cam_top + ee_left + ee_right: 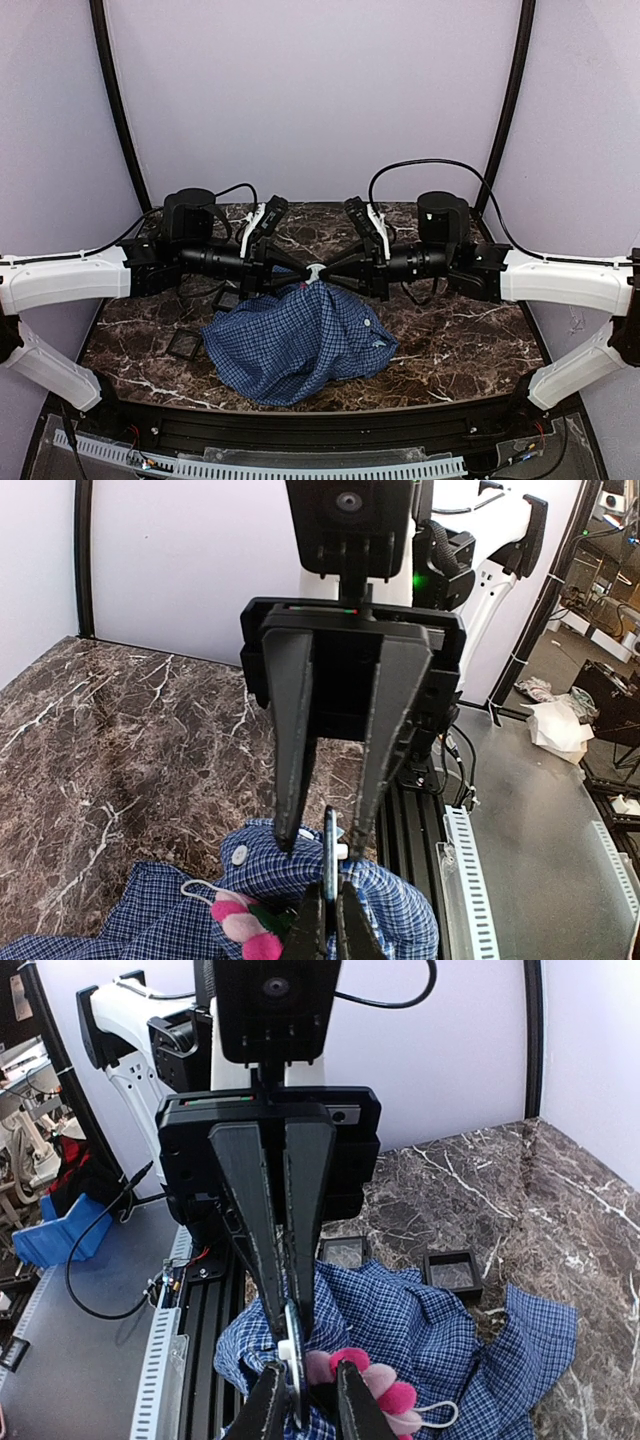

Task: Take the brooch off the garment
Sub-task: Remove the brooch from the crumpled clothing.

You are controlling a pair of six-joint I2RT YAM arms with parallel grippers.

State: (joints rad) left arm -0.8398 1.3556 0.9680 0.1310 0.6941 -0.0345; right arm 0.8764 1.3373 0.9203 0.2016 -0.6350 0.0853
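Note:
The shirt hangs from the disc in my left gripper, so my right gripper should take the disc to let my left gripper hold the shirt back (319, 297).
The garment (300, 345), a blue fine-checked shirt, hangs bunched from the spot where both grippers meet above the table. A plush toy (385, 1385) shows pink fuzzy petals, and the brooch is a thin disc seen edge-on beside them. My left gripper (332, 888) is shut on that disc's edge, with the petals (245, 925) just to its left. My right gripper (308, 1365) faces it head-on. Its two fingers stand apart on either side of the disc and the nearest petal, with gaps showing. A white shirt button (239, 855) lies close by.
Two small black square trays (452, 1270) (345, 1252) sit on the brown marble table (450, 340) at the left side of the shirt. The black rail of the table's near edge (415, 820) runs right beside the grippers. A white cord loop (440, 1415) trails from the pink plush toy.

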